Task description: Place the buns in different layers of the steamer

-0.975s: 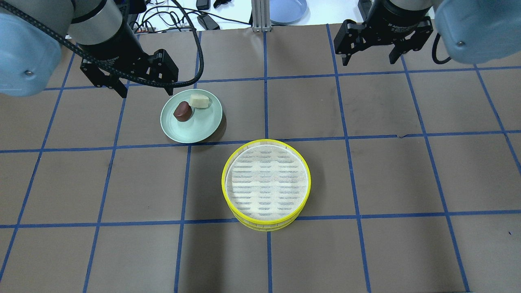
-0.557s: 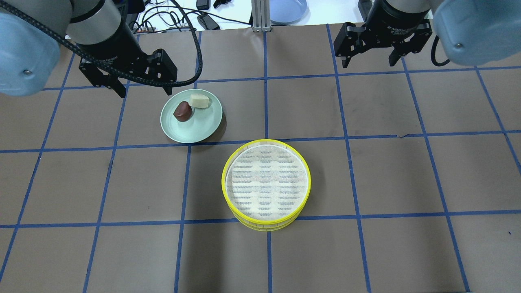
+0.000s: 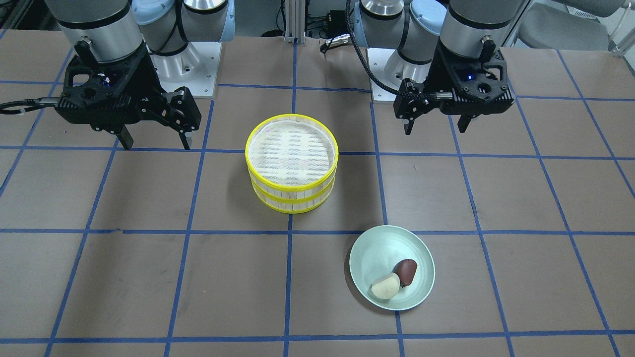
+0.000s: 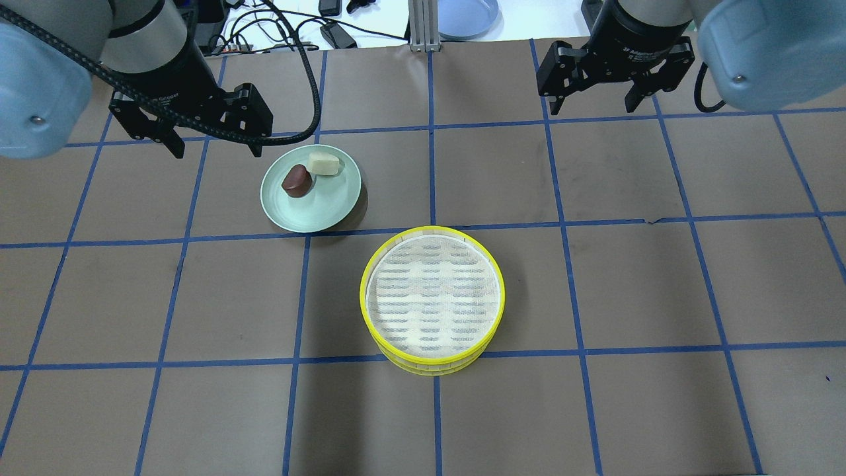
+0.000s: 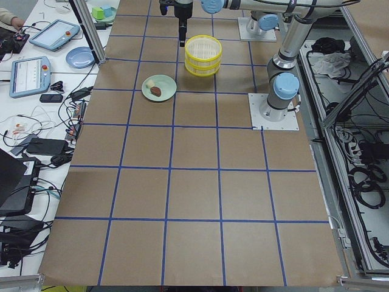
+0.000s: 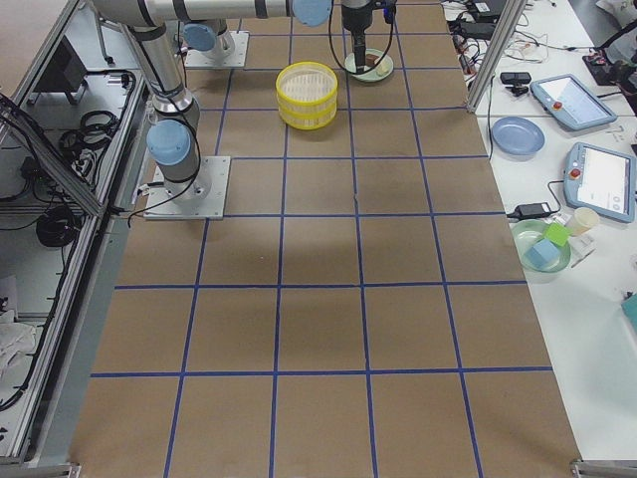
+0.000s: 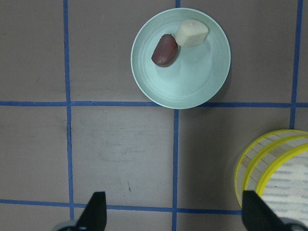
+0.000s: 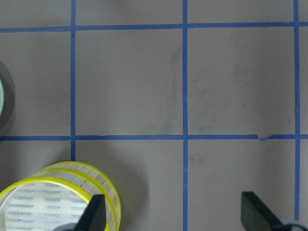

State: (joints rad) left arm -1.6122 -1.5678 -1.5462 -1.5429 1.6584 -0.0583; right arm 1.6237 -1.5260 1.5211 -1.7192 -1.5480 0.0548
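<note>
Next, the right gripper should grip the steamer at the top tray's yellow rim (image 3: 247,154), on its nearest side.
Two steamer trays stand stacked at the table's middle, the top tray's yellow rim (image 4: 363,285) around an empty mesh floor; the stack's wall (image 3: 292,191) shows both layers, also in the wrist views (image 7: 250,159) (image 8: 72,168). The cream-white bun (image 4: 323,164) (image 3: 385,286) (image 7: 191,33) and the reddish-brown bun (image 4: 297,181) (image 3: 406,271) (image 7: 164,49) lie touching on a pale green plate (image 4: 310,211) (image 3: 377,253). My left gripper (image 4: 217,151) (image 3: 435,130) (image 7: 174,216) is open and empty, above the table beside the plate. My right gripper (image 4: 592,108) (image 3: 157,145) (image 8: 175,216) is open and empty, away from the steamer.
A blue plate (image 4: 466,16), cables (image 4: 291,26) and an aluminium post (image 4: 418,26) lie beyond the table's back edge. Blue tape lines grid the brown table cover.
My left gripper has shifted left, away from the plate's edge. My right gripper has moved slightly to the front and left. Buns, plate and steamer have not moved.
</note>
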